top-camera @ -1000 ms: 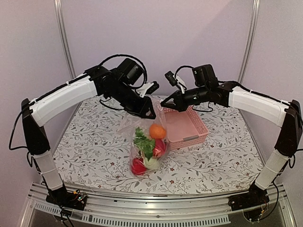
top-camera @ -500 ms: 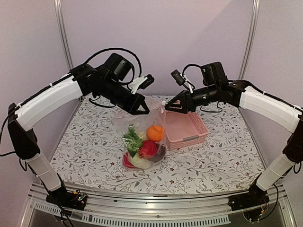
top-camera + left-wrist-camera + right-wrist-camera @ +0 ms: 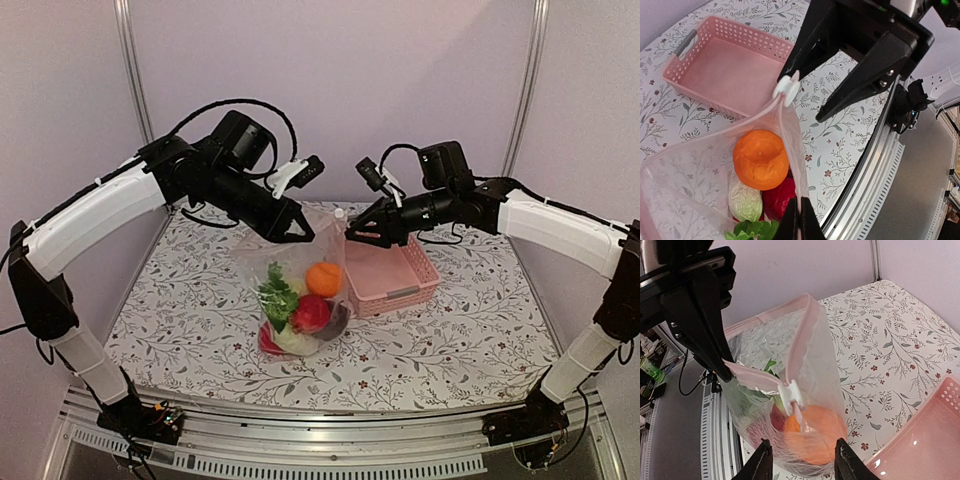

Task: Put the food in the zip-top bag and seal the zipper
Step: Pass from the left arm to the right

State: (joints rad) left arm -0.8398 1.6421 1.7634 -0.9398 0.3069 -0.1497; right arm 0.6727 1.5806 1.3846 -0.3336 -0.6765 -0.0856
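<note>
The white slider is at the loose end of the zipper, so the robot's right gripper will pinch the tail (image 3: pixel 798 415) past the slider before the left gripper takes the slider.
The clear zip-top bag (image 3: pixel 300 290) hangs from my left gripper (image 3: pixel 297 235), which is shut on its top edge (image 3: pixel 799 222). Inside lie an orange fruit (image 3: pixel 323 278), a red one (image 3: pixel 312 313), green leaves (image 3: pixel 277 297) and a cream-white cabbage (image 3: pixel 745 201). The zipper is a pinkish strip (image 3: pixel 752 376) with a white slider (image 3: pixel 791 396); the slider also shows in the left wrist view (image 3: pixel 786 90). The mouth gapes open. My right gripper (image 3: pixel 352 234) is open, its fingertips (image 3: pixel 760 462) spread just short of the slider, and it touches nothing.
The pink lattice basket (image 3: pixel 420 272) stands empty on the flowered table to the right of the bag, under my right arm. It also shows in the left wrist view (image 3: pixel 685 60). The table's metal front rail (image 3: pixel 330 440) lies near me.
My left gripper has carried the bag a little to the left and the food has settled lower in it. My right gripper has stayed close by the slider end and has opened.
</note>
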